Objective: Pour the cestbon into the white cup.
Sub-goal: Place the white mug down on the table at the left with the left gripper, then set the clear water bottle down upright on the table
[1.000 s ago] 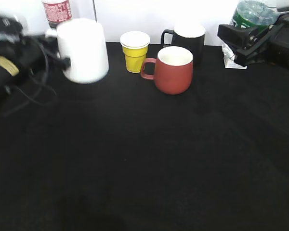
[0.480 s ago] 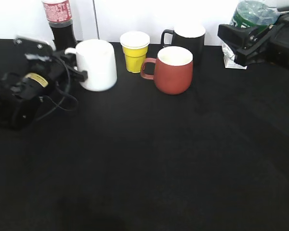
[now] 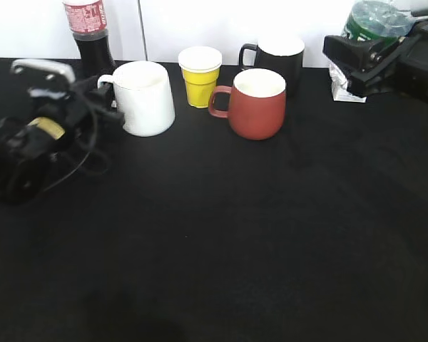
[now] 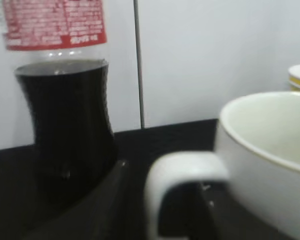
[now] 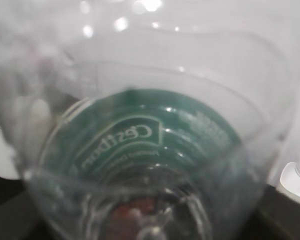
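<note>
I should set the cestbon on the black table (image 3: 357,135) just in front of the white box with my right gripper.
The white cup (image 3: 148,98) stands on the black table at the back left, handle pointing left. My left gripper (image 3: 100,100) is at that handle. In the left wrist view its two dark fingers (image 4: 157,210) sit either side of the handle post, one outside and one inside the loop, with gaps to the post, beside the white cup (image 4: 270,150). My right gripper (image 3: 364,51) is shut on the cestbon (image 3: 374,18), held in the air at the far right. The bottle's clear ribbed wall and green label (image 5: 140,140) fill the right wrist view.
A dark cola bottle (image 3: 89,32) with a red label stands just behind the white cup and close to the left fingers (image 4: 65,125). A yellow paper cup (image 3: 200,75), a red-brown mug (image 3: 257,103) and a black mug (image 3: 278,60) stand to the cup's right.
The white cup came down from the air onto the table by the cola bottle. The left arm has since drawn slightly left. The right arm with the bottle has not moved.
</note>
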`<action>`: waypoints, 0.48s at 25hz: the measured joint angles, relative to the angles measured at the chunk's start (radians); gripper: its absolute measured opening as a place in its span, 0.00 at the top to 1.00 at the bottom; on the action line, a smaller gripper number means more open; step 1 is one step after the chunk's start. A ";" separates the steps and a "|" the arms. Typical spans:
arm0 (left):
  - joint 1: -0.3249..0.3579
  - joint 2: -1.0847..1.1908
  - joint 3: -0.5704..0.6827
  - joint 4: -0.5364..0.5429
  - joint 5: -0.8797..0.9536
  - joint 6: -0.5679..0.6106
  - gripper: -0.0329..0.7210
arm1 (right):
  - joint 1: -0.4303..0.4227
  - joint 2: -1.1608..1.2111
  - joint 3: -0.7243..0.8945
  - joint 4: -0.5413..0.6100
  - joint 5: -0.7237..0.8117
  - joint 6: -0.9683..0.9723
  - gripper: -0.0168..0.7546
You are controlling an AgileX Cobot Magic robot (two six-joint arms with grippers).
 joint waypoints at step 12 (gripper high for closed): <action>-0.001 -0.689 0.443 0.087 0.133 -0.004 0.58 | -0.001 0.199 0.000 0.532 -0.015 -0.178 0.34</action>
